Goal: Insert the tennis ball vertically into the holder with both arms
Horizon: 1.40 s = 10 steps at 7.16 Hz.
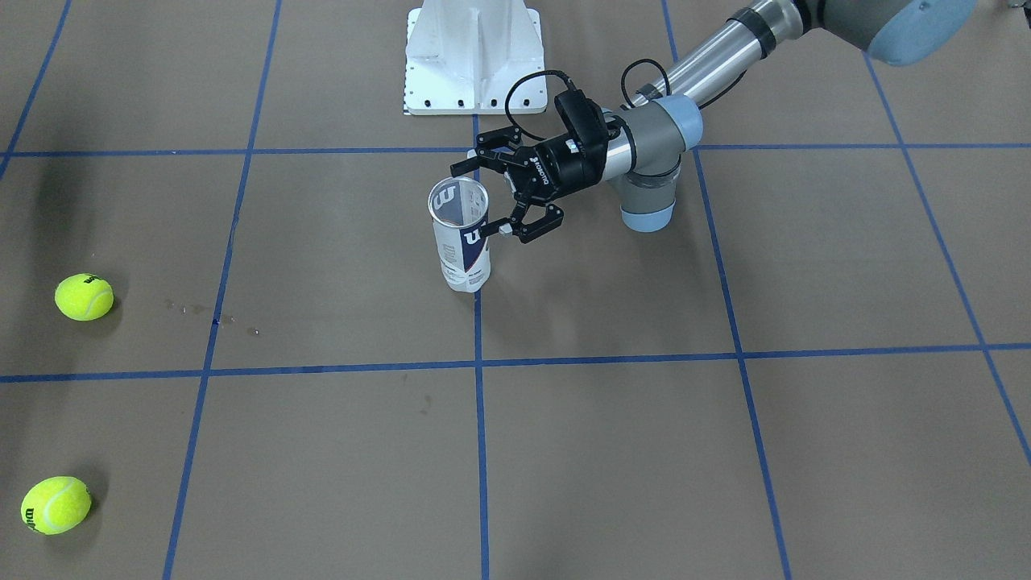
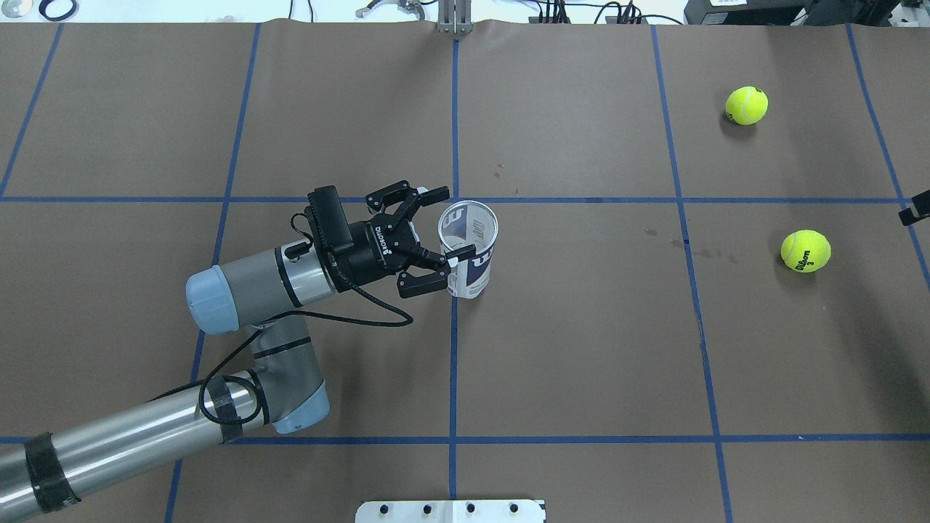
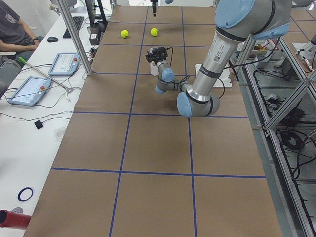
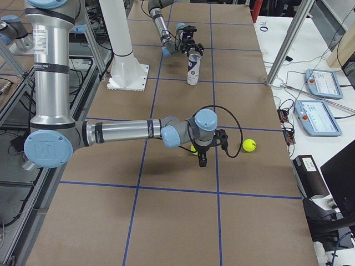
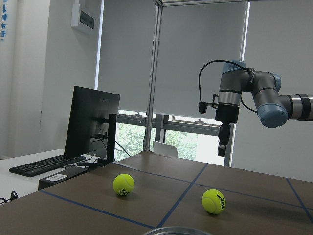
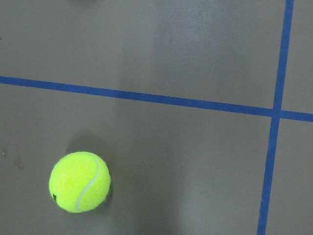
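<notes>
The sides of the yellow tennis ball (image 1: 84,296) (image 6: 79,182) that lies closer to the holder and the white robot base are next for my right gripper to close on.
The holder (image 1: 461,242), a clear can with a white and navy label, stands upright and empty near the table's middle; it also shows in the overhead view (image 2: 471,269). My left gripper (image 1: 481,200) is open beside its upper part, one finger on each side of the rim; it also shows in the overhead view (image 2: 452,224). Two yellow tennis balls (image 2: 806,250) (image 2: 746,105) lie far off on the left side. My right gripper (image 4: 202,158) points down above the table beside the nearer ball (image 6: 79,182); I cannot tell whether it is open or shut.
The white robot base (image 1: 471,56) stands behind the holder. Blue tape lines (image 2: 453,327) cross the brown table. Monitors and operator pendants (image 4: 319,83) lie on a desk alongside the table. An operator (image 3: 15,29) sits at the side.
</notes>
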### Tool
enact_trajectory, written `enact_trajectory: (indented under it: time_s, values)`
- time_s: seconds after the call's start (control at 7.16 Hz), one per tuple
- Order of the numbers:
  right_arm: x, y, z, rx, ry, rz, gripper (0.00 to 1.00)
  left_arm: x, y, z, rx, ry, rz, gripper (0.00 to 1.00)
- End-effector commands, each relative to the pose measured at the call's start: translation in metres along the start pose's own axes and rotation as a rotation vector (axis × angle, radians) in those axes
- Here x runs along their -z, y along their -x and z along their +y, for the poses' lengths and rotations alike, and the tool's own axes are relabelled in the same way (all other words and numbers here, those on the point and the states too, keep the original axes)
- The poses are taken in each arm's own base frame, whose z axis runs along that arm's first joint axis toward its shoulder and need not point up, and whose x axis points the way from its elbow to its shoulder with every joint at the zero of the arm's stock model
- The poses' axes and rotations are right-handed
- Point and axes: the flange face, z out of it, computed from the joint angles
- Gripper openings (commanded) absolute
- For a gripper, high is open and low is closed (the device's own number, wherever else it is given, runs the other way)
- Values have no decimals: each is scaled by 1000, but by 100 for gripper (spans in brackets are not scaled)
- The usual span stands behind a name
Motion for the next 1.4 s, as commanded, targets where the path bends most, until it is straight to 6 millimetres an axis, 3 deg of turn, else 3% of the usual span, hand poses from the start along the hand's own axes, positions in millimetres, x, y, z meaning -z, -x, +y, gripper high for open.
enact_trajectory:
  time_s: [0.0,0.42,0.56,0.84,0.98,1.12,1.26]
  values:
    - [-14,38,-16,-42,18,-14,99,-1,0,-3,2,-6,2,100]
    - [-60,88,-16,-31,47,50,99,-1,-1,-4,4,-7,3,100]
    - [-83,96,-12,-57,63,71,99,-1,-1,-4,4,-7,3,100]
    - [-105,93,-9,-51,75,75,99,0,0,-3,4,-6,2,100]
    - [-106,94,-10,-52,76,73,98,0,0,-3,4,-6,2,100]
    - [-106,96,-11,-76,75,73,69,0,0,-3,4,-6,2,100]
    - [-107,106,-20,-69,69,68,59,0,0,-3,4,-6,1,100]
